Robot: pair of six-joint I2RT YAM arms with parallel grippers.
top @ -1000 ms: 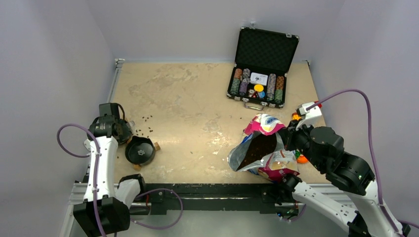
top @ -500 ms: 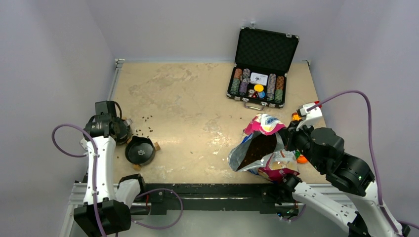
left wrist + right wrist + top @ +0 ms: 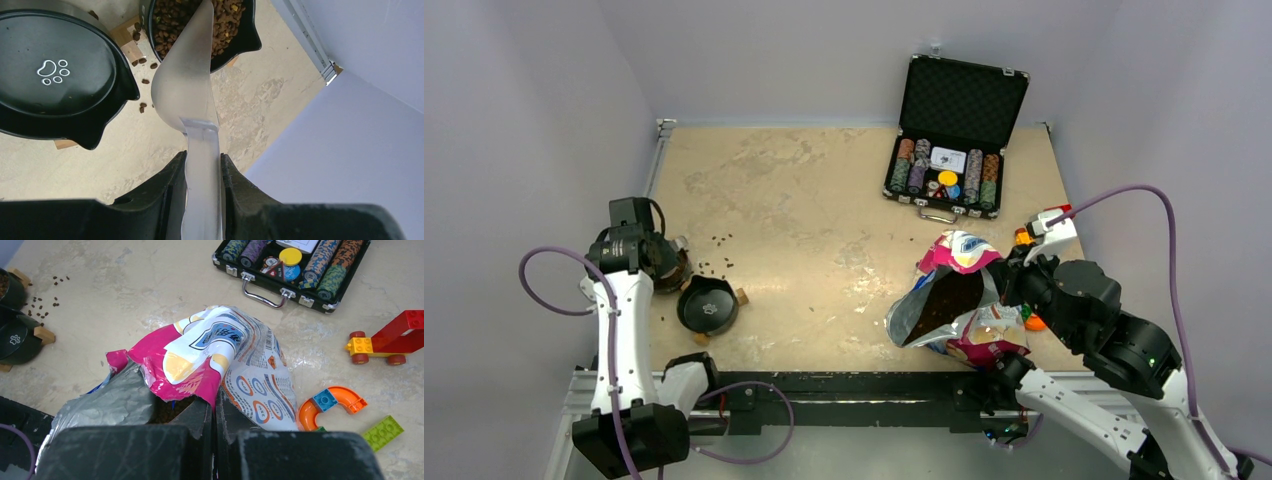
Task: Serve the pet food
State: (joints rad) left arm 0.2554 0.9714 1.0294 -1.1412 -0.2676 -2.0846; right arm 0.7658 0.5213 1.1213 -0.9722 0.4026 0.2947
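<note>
My left gripper is to set the translucent scoop down on the bare table, midway (image 3: pixel 821 224) between the loose kibble and the black case.
My left gripper (image 3: pixel 202 165) is shut on the handle of a translucent scoop (image 3: pixel 185 80). The scoop's tip rests over a black bowl (image 3: pixel 247 42) filled with brown kibble (image 3: pixel 227 25). Beside it stands an empty black bowl with a white paw print (image 3: pixel 55 75). In the top view my left gripper (image 3: pixel 659 262) is at the table's left edge, next to the empty bowl (image 3: pixel 707 305). My right gripper (image 3: pixel 214 407) is shut on the torn edge of the open pink-and-white food bag (image 3: pixel 220 350), with kibble inside it (image 3: pixel 172 410). The bag (image 3: pixel 949 300) sits at the front right.
Loose kibble (image 3: pixel 719 240) lies scattered beyond the bowls. An open black case of poker chips (image 3: pixel 949 170) stands at the back right. A red-and-yellow toy car (image 3: pixel 385 340), an orange curved piece (image 3: pixel 332 400) and a green brick (image 3: pixel 382 430) lie right of the bag.
My left arm has shifted a little to the left and away with the scoop. The right arm and the bag have not moved.
</note>
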